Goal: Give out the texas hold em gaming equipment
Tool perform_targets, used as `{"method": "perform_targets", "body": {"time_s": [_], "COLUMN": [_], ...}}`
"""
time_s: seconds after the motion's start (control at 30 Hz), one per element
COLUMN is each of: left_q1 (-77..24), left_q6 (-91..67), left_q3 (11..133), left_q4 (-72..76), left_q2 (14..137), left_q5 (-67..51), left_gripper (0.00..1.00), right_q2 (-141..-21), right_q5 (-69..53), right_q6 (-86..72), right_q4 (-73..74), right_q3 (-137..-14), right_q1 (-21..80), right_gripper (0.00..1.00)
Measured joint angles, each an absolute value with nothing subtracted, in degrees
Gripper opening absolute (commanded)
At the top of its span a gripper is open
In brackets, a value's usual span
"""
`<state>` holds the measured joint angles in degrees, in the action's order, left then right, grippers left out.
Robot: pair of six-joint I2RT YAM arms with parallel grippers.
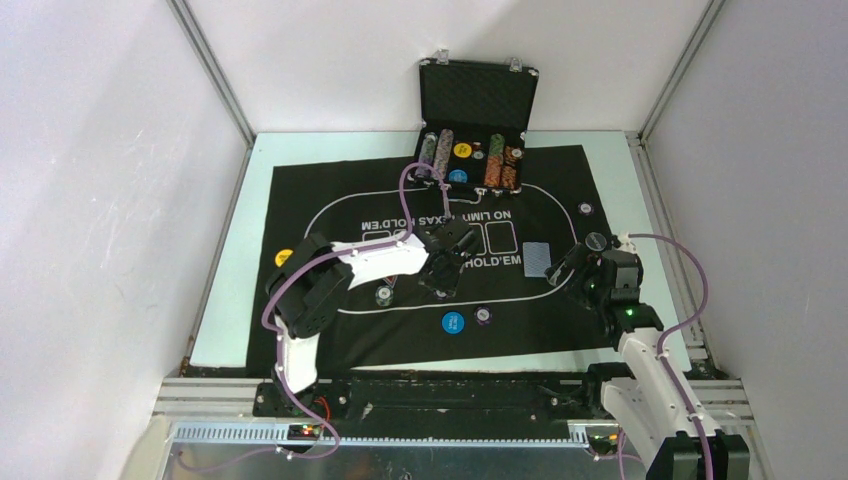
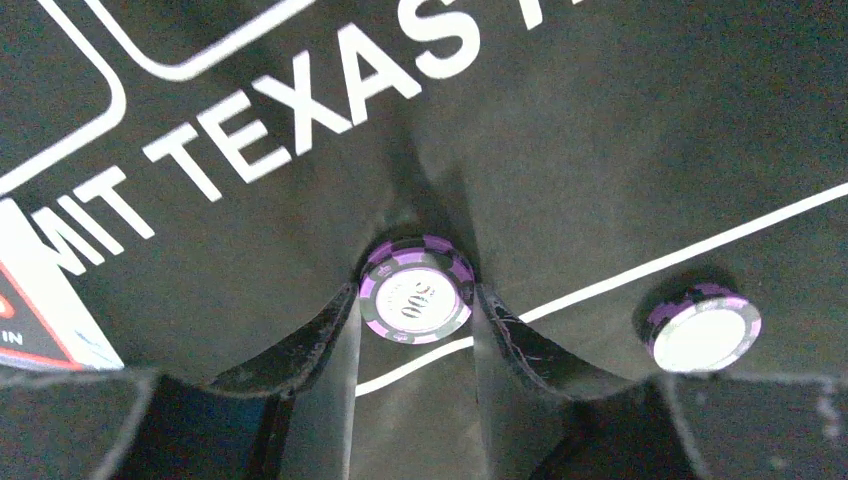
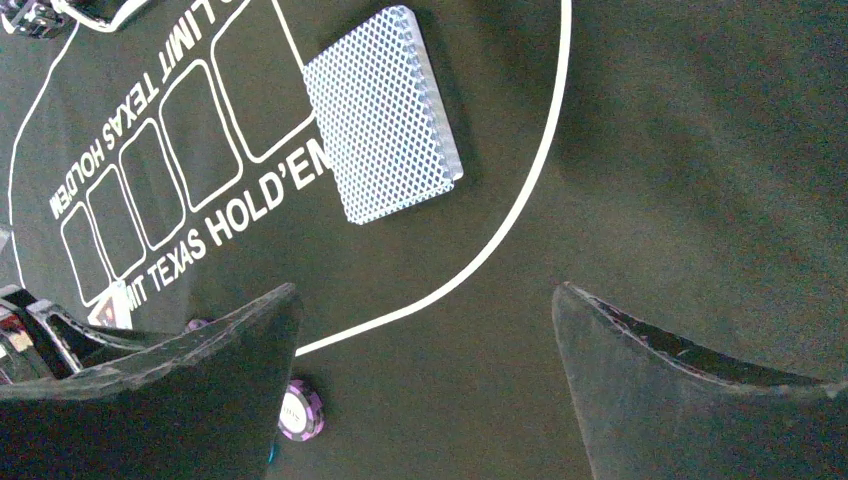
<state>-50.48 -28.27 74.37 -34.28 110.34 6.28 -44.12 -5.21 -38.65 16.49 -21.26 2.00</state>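
Note:
My left gripper is to let go of the purple 500 chip on the mat [image 1: 286, 281] just in front of the yellow button.
A purple chip [image 2: 417, 290] with a white centre sits between my left gripper's [image 2: 415, 300] fingertips, which touch its two sides just above the mat's white oval line. In the top view that gripper [image 1: 440, 272] hangs over the middle of the mat and hides the chip. A second purple chip [image 2: 703, 327] lies to its right, just outside the line [image 1: 483, 316]. The blue-backed card deck [image 3: 385, 115] lies face down inside the oval [image 1: 538, 260]. My right gripper [image 3: 425, 290] stands open and empty beside the deck [image 1: 575, 265], with a purple chip [image 3: 300, 410] by its left finger.
The black felt mat [image 1: 330, 190] covers the table. An open black case [image 1: 478, 95] with chip rows stands at the mat's far edge. On the mat lie a yellow button [image 1: 284, 257], a blue button [image 1: 452, 322], a chip [image 1: 384, 295] under the left arm, and a small chip [image 1: 585, 209].

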Motion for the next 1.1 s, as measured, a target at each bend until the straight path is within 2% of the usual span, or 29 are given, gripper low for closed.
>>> {"method": "perform_targets", "body": {"time_s": [0.6, 0.73, 0.93, 1.1], "left_q1": [-49.12, -40.97, -18.92, -3.07], "left_q6": [-30.79, -33.19, -38.81, -40.66], "left_q3": [71.05, 63.20, 49.21, 40.99], "left_q4": [-36.80, -36.27, -34.15, -31.42], "left_q2": [99.48, 91.48, 76.90, 73.41], "left_q5": [6.96, 9.02, 13.43, 14.72], "left_gripper": [0.00, 0.00, 0.00, 0.00], "right_q2": [-43.33, -43.33, -43.66, -44.42], "right_q5": [-5.48, -5.48, -6.09, -6.33], "right_q6": [-38.65, -38.65, -38.63, -38.59], "right_q4": [16.49, 16.47, 16.19, 15.46], "right_q3": [-21.26, -21.26, -21.23, -21.23], "right_q1": [1.96, 1.87, 1.65, 1.50], "right_gripper": [0.99, 1.00, 1.00, 1.00]}}
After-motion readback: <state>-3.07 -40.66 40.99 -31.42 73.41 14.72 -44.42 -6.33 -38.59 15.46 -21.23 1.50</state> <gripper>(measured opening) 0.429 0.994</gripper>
